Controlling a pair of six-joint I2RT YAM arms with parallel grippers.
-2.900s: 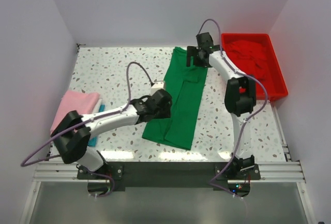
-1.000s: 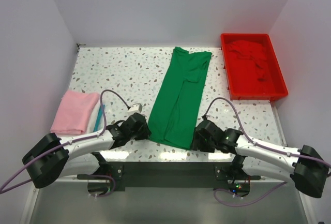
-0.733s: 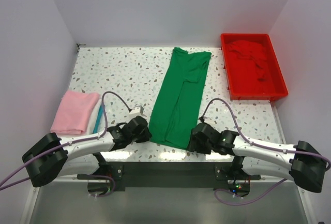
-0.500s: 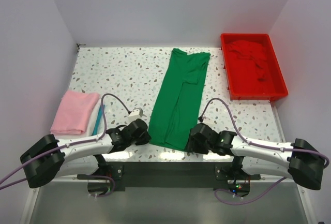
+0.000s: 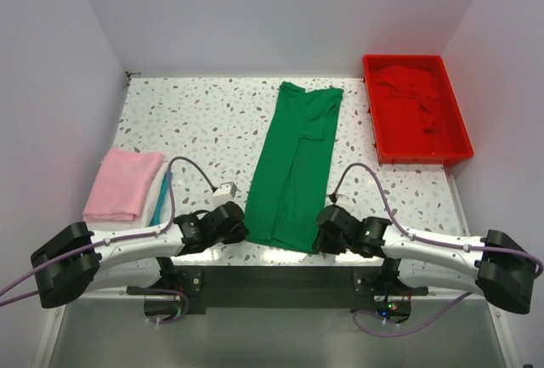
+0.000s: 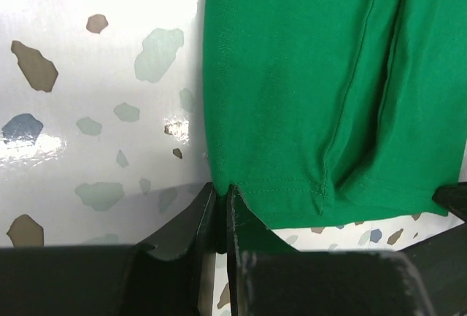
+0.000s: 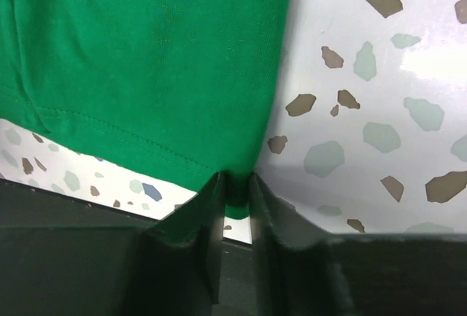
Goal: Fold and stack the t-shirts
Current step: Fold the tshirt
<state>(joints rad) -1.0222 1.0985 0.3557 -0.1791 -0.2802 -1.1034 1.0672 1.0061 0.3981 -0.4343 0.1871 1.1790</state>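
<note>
The robot's left gripper needs to release the hem corner on the green t-shirt's long edge [image 5: 272, 133] facing the pink t-shirt, past halfway up.
The green t-shirt [image 5: 296, 164] lies as a long narrow strip down the middle of the table, its hem at the near edge. My left gripper [image 5: 238, 230] is shut on the hem's near left corner; in the left wrist view the green t-shirt [image 6: 321, 82] enters the closed left gripper [image 6: 222, 190]. My right gripper [image 5: 321, 230] is shut on the near right corner, where the green t-shirt [image 7: 146, 60] is pinched in the right gripper [image 7: 235, 185]. A folded pink t-shirt [image 5: 123, 184] rests at the left edge. A red t-shirt [image 5: 412, 92] lies crumpled in the tray.
The red plastic tray [image 5: 460, 137] stands at the back right. A teal cloth [image 5: 160, 200] peeks out beside the pink shirt. Both arms lie low along the table's near edge [image 5: 280, 253]. White walls close in the table on three sides.
Both grippers have closed on the hem's two near corners. The green shirt has slid slightly toward the near edge.
</note>
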